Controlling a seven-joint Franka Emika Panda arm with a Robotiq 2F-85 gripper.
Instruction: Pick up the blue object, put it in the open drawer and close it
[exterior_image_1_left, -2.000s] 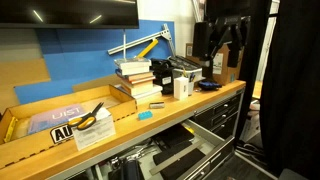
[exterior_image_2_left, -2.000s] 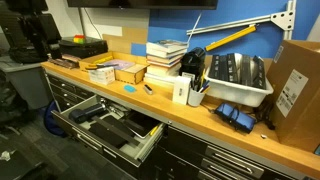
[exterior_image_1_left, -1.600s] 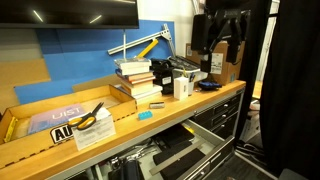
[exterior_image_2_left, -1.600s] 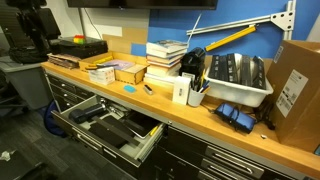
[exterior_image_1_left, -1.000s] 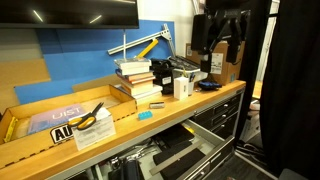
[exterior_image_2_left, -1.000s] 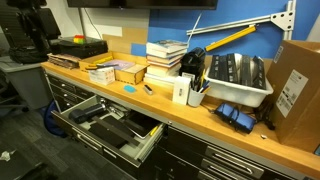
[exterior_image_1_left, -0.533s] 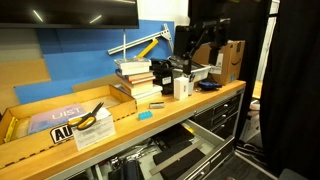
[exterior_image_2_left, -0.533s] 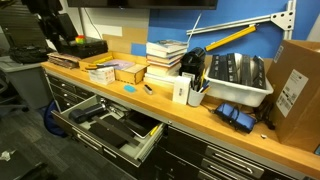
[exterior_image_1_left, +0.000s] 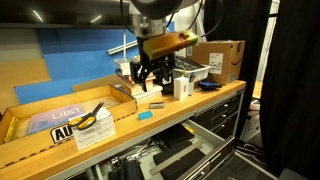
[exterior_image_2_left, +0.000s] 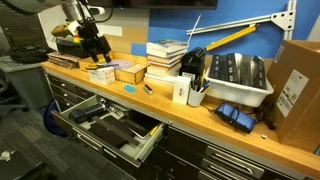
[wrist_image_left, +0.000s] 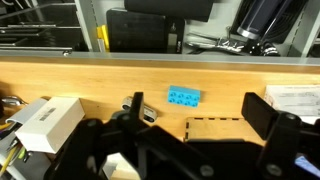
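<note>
The short ends of the blue object (exterior_image_1_left: 145, 115) (wrist_image_left: 184, 96), which lies near the front edge of the bench, will be gripped by my gripper.
The blue object (exterior_image_1_left: 144, 115) is a small flat light-blue block lying on the wooden bench top near its front edge; it also shows in the other exterior view (exterior_image_2_left: 129, 89) and in the wrist view (wrist_image_left: 184, 97). The open drawer (exterior_image_1_left: 172, 153) is pulled out below the bench, wide and dark inside (exterior_image_2_left: 104, 126). My gripper (exterior_image_1_left: 150, 72) hangs in the air above the bench, above and behind the block (exterior_image_2_left: 92, 46). Its jaws (wrist_image_left: 200, 118) are spread wide and hold nothing. The block lies just beyond the gap between the fingers.
A stack of books (exterior_image_1_left: 136, 78) and a white box (exterior_image_1_left: 183, 87) stand on the bench near the block. A flat wooden box (exterior_image_2_left: 128, 72), a white bin (exterior_image_2_left: 238, 80) and a cardboard box (exterior_image_2_left: 296, 85) also stand there. Yellow-handled tools (exterior_image_1_left: 88, 118) lie at one end.
The arm has swung from the bench's end to over its middle and dropped lower, now above the block and books. The block and the drawer have not moved.
</note>
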